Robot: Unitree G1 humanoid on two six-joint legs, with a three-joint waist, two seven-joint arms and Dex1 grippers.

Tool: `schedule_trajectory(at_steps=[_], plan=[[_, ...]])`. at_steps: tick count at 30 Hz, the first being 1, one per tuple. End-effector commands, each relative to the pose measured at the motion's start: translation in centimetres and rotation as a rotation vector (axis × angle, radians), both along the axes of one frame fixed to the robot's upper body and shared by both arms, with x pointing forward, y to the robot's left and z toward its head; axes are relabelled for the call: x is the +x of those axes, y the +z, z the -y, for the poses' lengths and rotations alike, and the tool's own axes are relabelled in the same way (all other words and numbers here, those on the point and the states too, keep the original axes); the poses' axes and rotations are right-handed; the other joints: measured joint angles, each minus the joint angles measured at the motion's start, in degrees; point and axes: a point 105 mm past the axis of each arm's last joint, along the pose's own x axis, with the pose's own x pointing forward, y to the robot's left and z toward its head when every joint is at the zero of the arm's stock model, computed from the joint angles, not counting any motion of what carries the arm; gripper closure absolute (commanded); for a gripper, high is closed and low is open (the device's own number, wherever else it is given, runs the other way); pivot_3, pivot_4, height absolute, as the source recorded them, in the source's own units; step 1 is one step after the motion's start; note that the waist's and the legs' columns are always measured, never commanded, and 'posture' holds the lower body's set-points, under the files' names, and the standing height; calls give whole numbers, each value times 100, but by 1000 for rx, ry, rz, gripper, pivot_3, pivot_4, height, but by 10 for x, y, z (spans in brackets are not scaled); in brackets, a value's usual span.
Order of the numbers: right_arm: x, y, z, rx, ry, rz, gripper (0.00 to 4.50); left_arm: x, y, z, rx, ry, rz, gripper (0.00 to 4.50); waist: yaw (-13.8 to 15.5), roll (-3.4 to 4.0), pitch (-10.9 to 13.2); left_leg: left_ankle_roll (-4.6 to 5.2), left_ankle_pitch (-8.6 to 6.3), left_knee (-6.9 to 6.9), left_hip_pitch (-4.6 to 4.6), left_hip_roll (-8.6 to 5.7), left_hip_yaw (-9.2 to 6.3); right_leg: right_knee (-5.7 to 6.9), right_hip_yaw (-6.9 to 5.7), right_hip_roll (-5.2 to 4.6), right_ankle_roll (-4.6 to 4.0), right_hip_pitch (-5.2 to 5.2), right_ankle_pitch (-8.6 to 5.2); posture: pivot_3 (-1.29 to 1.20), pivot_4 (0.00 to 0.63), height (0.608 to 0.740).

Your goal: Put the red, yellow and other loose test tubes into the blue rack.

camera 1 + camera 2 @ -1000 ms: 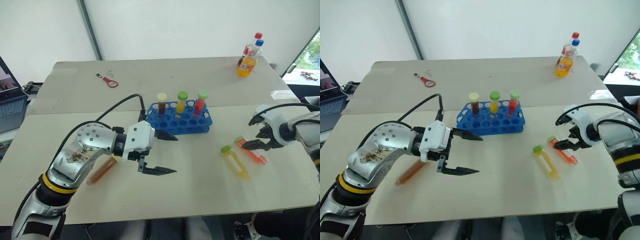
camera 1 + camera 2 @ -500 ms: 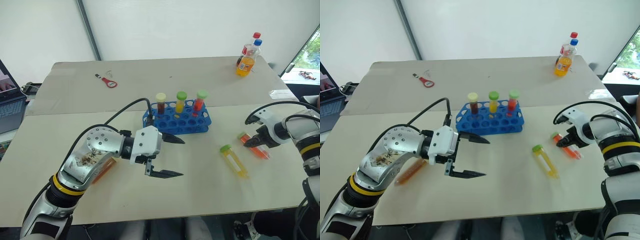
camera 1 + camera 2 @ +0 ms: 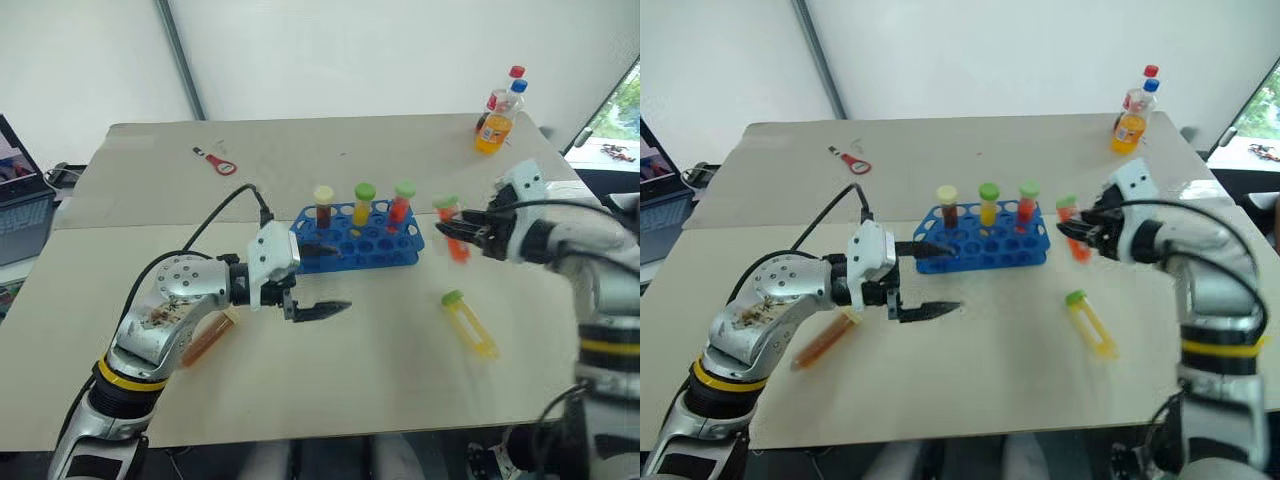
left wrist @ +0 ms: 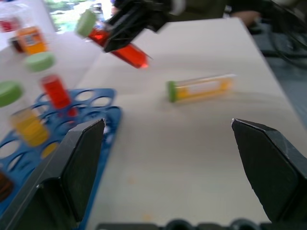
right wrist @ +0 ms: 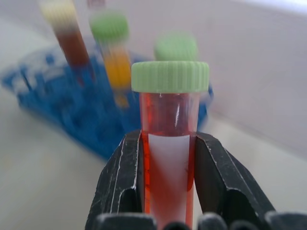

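The red test tube will go down in the blue rack's front row, before its upright red tube (image 3: 402,253) (image 5: 123,132), from my right gripper.
The blue rack (image 3: 372,244) stands mid-table with three capped tubes upright in its back row. My right gripper (image 3: 457,232) is shut on a red, green-capped test tube (image 5: 170,143), held in the air just right of the rack. A yellow tube (image 3: 468,323) with a green cap lies on the table in front of it. An orange tube (image 3: 208,338) lies partly under my left forearm. My left gripper (image 3: 334,278) is open and empty at the rack's front left, pointing right. Its fingers (image 4: 72,172) frame the rack's corner (image 4: 98,120) and the yellow tube (image 4: 201,87).
Two drink bottles (image 3: 498,112) stand at the far right corner. A small red-handled tool (image 3: 217,161) lies at the back left. A laptop (image 3: 20,205) sits beyond the table's left edge.
My right gripper shut on the red tube, lifted it off the table and carried it left toward the rack. My left gripper edged forward toward the rack and turned.
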Motion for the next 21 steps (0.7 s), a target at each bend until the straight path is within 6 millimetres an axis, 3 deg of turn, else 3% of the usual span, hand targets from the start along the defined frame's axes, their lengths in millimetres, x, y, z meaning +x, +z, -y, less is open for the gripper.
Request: schedule_trajectory(at_steps=[1,10,21], plan=[[-3,34,-4,60,-118,263,3466,6,4,-2,-3,23,23,0,-9,1,0,-2,1,0,0,-3,1,1,4,0,0,-2,4,0,150,740],[17,6,-29,63,-180,357,3466,4,3,6,27,-24,31,0,-44,2,-1,-29,17,-1,6,-6,4,0,3,1,1,-1,14,0,150,740],[27,-14,-39,45,-205,376,3466,-5,8,9,-8,-56,-11,0,-66,2,-1,-27,16,-4,6,-5,4,-3,4,2,0,-1,14,0,150,740]])
